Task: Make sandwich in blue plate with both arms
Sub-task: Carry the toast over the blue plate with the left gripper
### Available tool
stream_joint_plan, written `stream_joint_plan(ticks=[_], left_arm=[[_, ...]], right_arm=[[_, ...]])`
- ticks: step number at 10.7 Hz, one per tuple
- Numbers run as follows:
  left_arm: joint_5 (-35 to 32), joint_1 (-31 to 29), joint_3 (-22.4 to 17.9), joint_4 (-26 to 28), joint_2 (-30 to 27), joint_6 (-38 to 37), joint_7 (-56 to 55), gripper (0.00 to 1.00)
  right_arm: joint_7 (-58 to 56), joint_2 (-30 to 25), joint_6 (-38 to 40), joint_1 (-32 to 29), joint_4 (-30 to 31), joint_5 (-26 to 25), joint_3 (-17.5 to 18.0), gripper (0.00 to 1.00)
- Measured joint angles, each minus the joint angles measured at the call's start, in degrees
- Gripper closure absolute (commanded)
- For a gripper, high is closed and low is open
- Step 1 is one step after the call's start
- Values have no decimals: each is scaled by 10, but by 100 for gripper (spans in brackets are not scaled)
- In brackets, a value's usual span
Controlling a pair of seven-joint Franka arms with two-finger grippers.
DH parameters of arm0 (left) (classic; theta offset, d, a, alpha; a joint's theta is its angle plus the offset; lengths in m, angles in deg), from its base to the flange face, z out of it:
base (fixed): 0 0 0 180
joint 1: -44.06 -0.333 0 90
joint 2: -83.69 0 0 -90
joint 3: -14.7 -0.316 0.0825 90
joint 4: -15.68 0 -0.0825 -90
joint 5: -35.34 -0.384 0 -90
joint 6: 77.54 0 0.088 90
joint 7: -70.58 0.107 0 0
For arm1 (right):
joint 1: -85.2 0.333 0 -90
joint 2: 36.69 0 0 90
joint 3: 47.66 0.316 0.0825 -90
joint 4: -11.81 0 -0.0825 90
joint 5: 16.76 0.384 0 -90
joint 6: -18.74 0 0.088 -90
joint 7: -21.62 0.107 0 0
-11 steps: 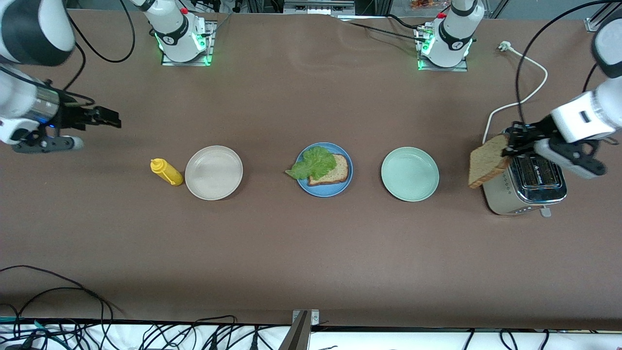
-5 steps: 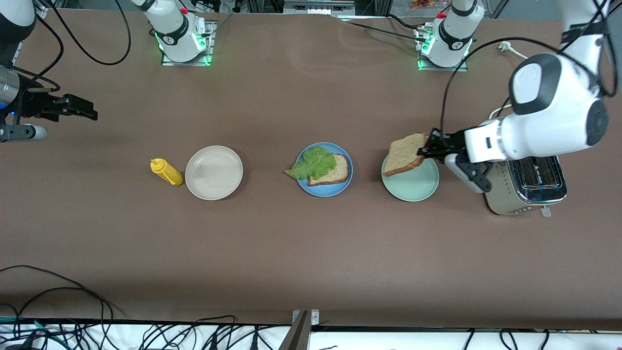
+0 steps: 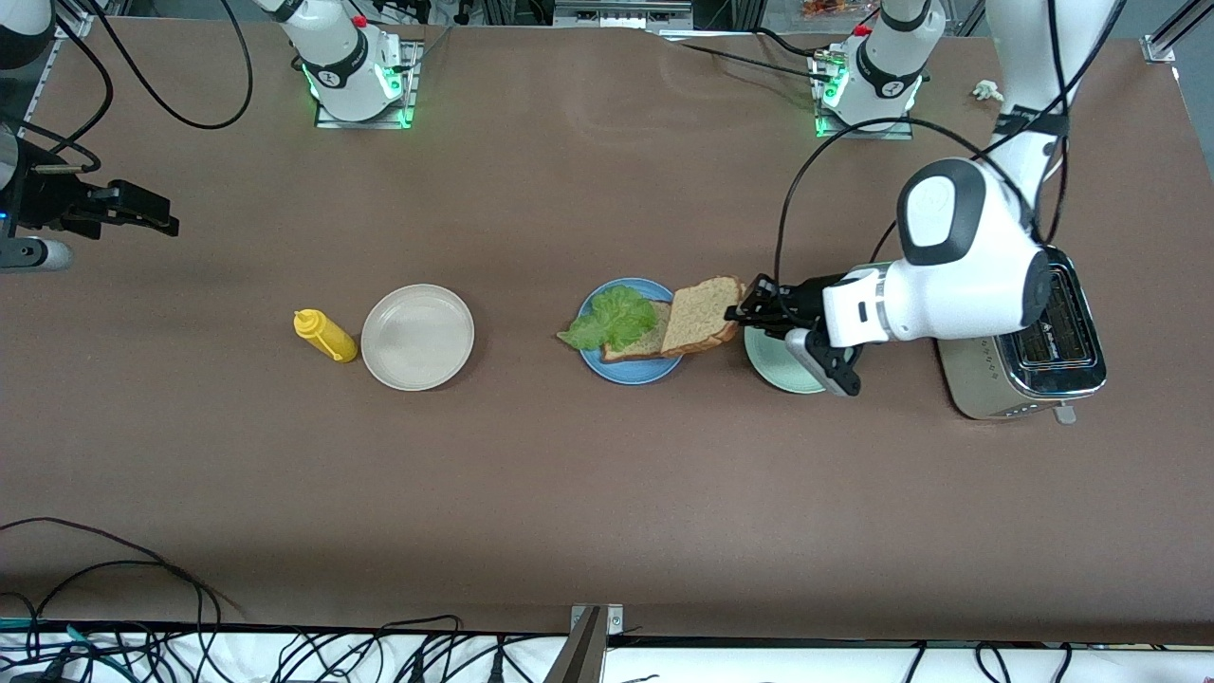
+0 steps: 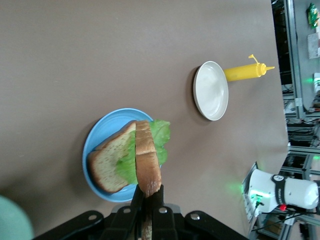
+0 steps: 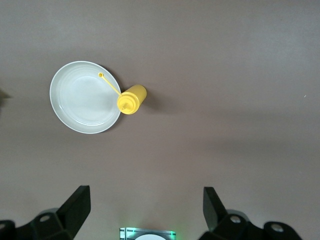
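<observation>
My left gripper will let go of the second bread slice on top of the green lettuce leaf [image 3: 645, 323] [image 4: 119, 159], covering the lower slice.
The blue plate [image 3: 621, 372] sits mid-table and holds one brown bread slice [image 3: 635, 345] with a green lettuce leaf [image 3: 612, 318] on top. My left gripper [image 3: 744, 311] is shut on a second bread slice [image 3: 700, 314]. It holds that slice tilted over the plate's edge toward the left arm's end. In the left wrist view the held slice [image 4: 147, 160] stands edge-on above the lettuce [image 4: 160, 131] and the lower slice [image 4: 106, 161], with the left gripper [image 4: 148, 192] pinching its crust. My right gripper [image 3: 156, 213] hangs open and empty over bare table at the right arm's end.
A pale green plate [image 3: 773, 359] lies under the left wrist, and a chrome toaster [image 3: 1029, 370] stands beside it at the left arm's end. A beige-white plate [image 3: 417, 337] and a yellow squeeze bottle [image 3: 325, 336] sit toward the right arm's end. Cables run along the table's near edge.
The left arm carried the bread slice from the toaster, across the green plate, to the blue plate's edge. The right gripper rose a little higher over the table.
</observation>
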Motion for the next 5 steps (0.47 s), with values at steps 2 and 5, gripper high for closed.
stream_joint_plan(ticks=[2, 5], left_arm=[[25, 0, 23, 1, 24, 36, 0, 100], [51, 2, 67, 6, 67, 109, -8, 100]], right_arm=[[9, 0, -2, 0, -8, -3, 0, 0], [17, 3, -5, 1, -15, -27, 2, 0]])
